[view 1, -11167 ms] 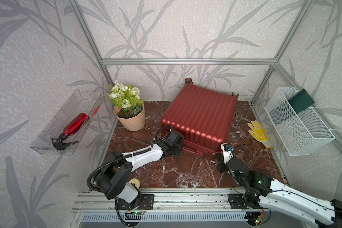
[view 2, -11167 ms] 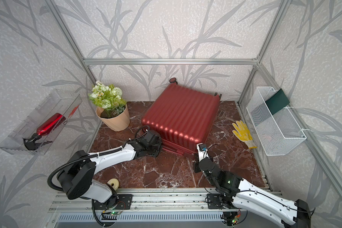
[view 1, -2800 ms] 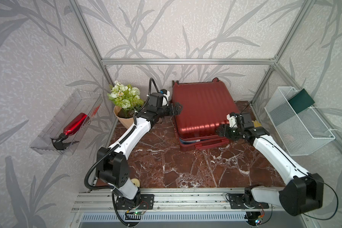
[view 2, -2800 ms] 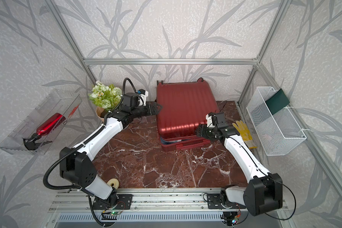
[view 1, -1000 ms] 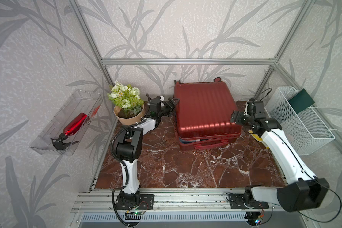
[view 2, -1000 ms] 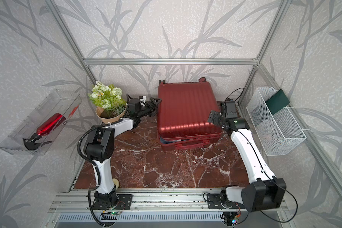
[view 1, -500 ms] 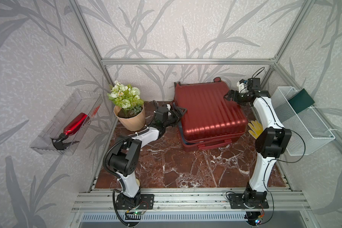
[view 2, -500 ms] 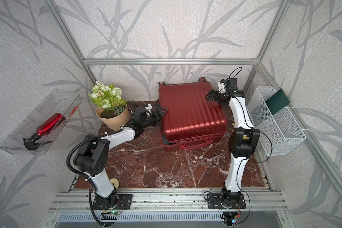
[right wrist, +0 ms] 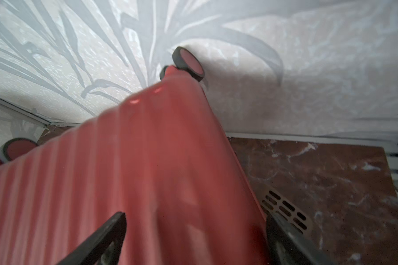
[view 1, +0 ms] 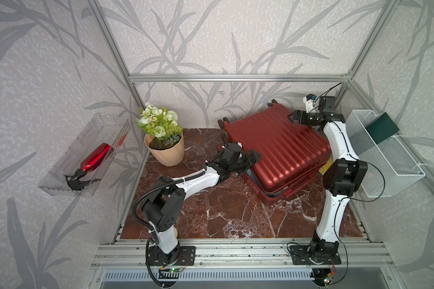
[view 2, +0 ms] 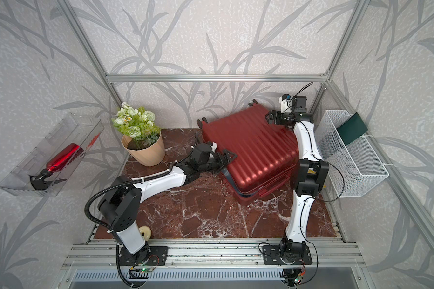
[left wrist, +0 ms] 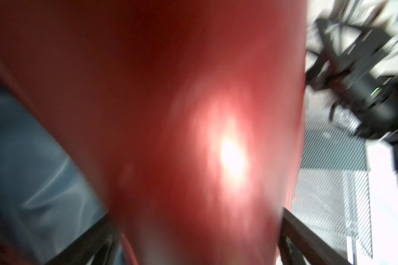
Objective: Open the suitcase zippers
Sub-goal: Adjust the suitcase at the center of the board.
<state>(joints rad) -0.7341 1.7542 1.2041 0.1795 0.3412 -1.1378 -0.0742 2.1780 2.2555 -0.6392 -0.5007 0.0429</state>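
I can see the suitcase lying crooked against the back wall, so next I move my left gripper off the edge of the suitcase's upper shell and pull the suitcase round by its nearer wheel (view 1: pixel 223 123).
The red ribbed suitcase (view 1: pixel 273 145) lies skewed at the back right of the marble floor, with two wheels (right wrist: pixel 189 62) against the back wall. Its upper shell sits askew on the lower one, and at the front corner the seam gapes on a strip of blue lining (view 1: pixel 268 192). I cannot make out the zippers' pull tabs. My left gripper (view 1: pixel 253 156) is open, straddling the upper shell's left edge; its wrist view shows blurred red shell (left wrist: pixel 170 114) between the fingers (left wrist: pixel 90 241). My right gripper (view 1: pixel 295 117) stands open over the shell's far right corner (right wrist: pixel 124 172).
A flower pot (view 1: pixel 164 152) stands at the back left. On the left wall a clear tray holds a red spray bottle (view 1: pixel 95 157). A white wire basket (view 1: pixel 386 160) hangs on the right wall. A yellow glove (view 1: pixel 323 167) lies behind my right arm, and a slotted spatula (right wrist: pixel 285 211) beside the case.
The suitcase's upper shell has turned further, its near corner swinging toward the right. My left gripper has slid forward along its left edge. My right gripper has moved to the far right corner.
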